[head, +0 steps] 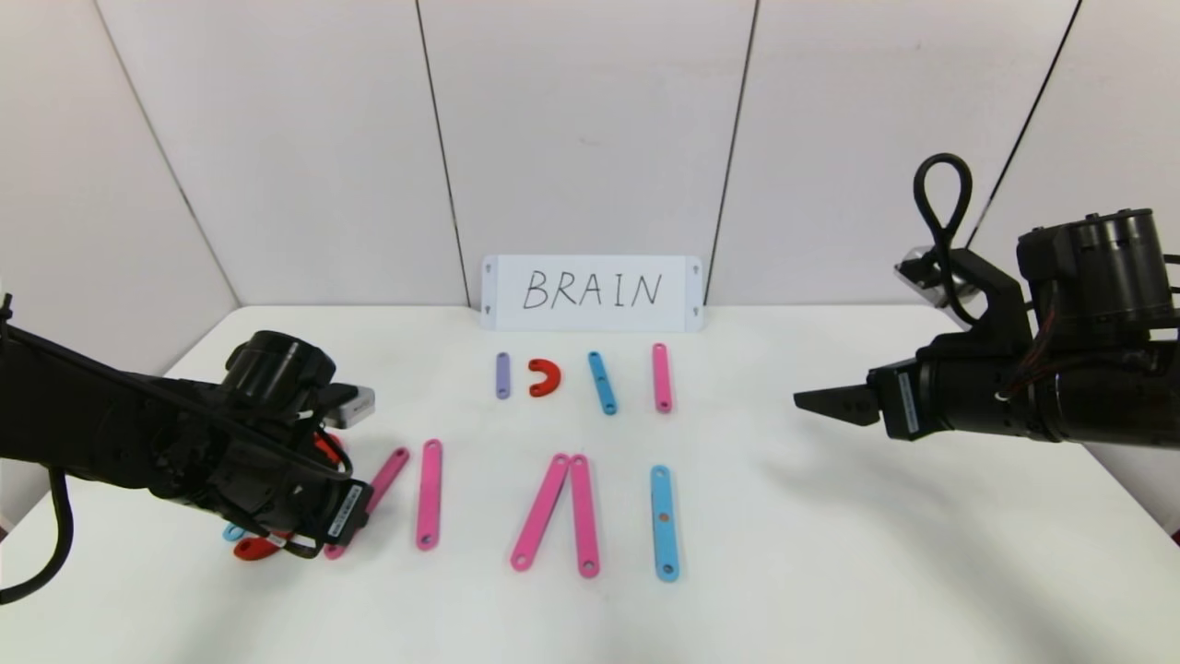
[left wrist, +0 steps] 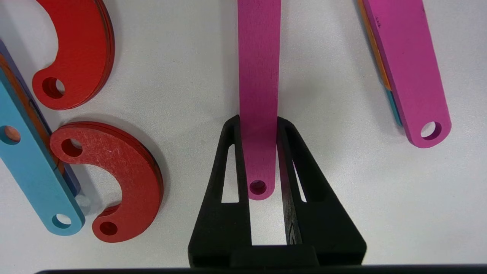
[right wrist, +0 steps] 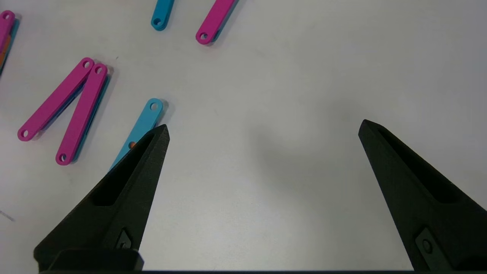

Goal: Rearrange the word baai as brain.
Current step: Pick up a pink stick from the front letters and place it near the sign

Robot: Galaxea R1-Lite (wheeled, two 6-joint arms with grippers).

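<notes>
I will use my left gripper to set the slanted pink bar down beyond the upright pink bar, level with the purple bar (head: 392, 384).
My left gripper (left wrist: 258, 123) is shut on the near end of a slanted pink bar (left wrist: 258, 76), low over the table at the front left (head: 355, 512). Beside it lie two red half-ring curves (left wrist: 80, 49) (left wrist: 125, 179) and a blue bar (left wrist: 30, 167), mostly hidden under my arm in the head view. To the right lie an upright pink bar (head: 429, 493), two pink bars joined at the top (head: 542, 510) and a blue bar (head: 664, 523). My right gripper (head: 825, 403) is open and empty, hovering at the right (right wrist: 264, 127).
A white card reading BRAIN (head: 591, 292) stands at the back. In front of it lie a purple bar (head: 502, 375), a red half-ring (head: 545, 377), a blue bar (head: 603, 382) and a pink bar (head: 661, 377). Bare table lies under the right gripper.
</notes>
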